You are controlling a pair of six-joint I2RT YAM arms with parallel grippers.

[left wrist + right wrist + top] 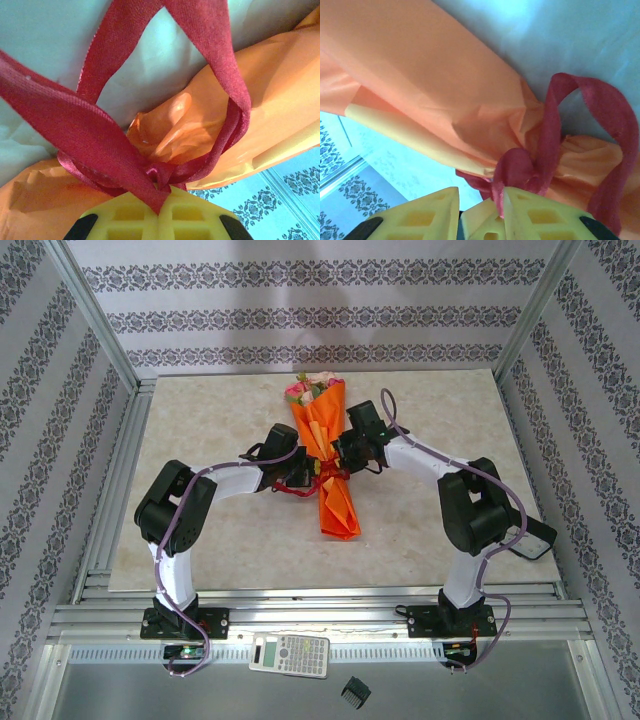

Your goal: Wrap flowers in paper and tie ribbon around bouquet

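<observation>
My left gripper's finger is inside my right gripper's open fingers beside the ribbon. My right gripper should move clear and then pinch only the ribbon's loop [514,167].
The bouquet [322,435] lies lengthwise in the middle of the table, a cone of orange paper [337,508] with the flowers [310,390] at its far end. The dark red ribbon [325,480] is knotted around its narrow waist. My left gripper [298,474] is at the knot from the left. In the left wrist view the left gripper [161,199] is shut on a strand of ribbon [75,125] right at the knot. My right gripper [347,453] is at the right side. In the right wrist view the right gripper [481,192] stands open, a ribbon [547,150] end lying against one finger [545,215].
A calculator [289,652] and a small black object [356,691] lie on the metal shelf in front of the arm bases. Aluminium frame posts and patterned walls enclose the table [200,420] on three sides.
</observation>
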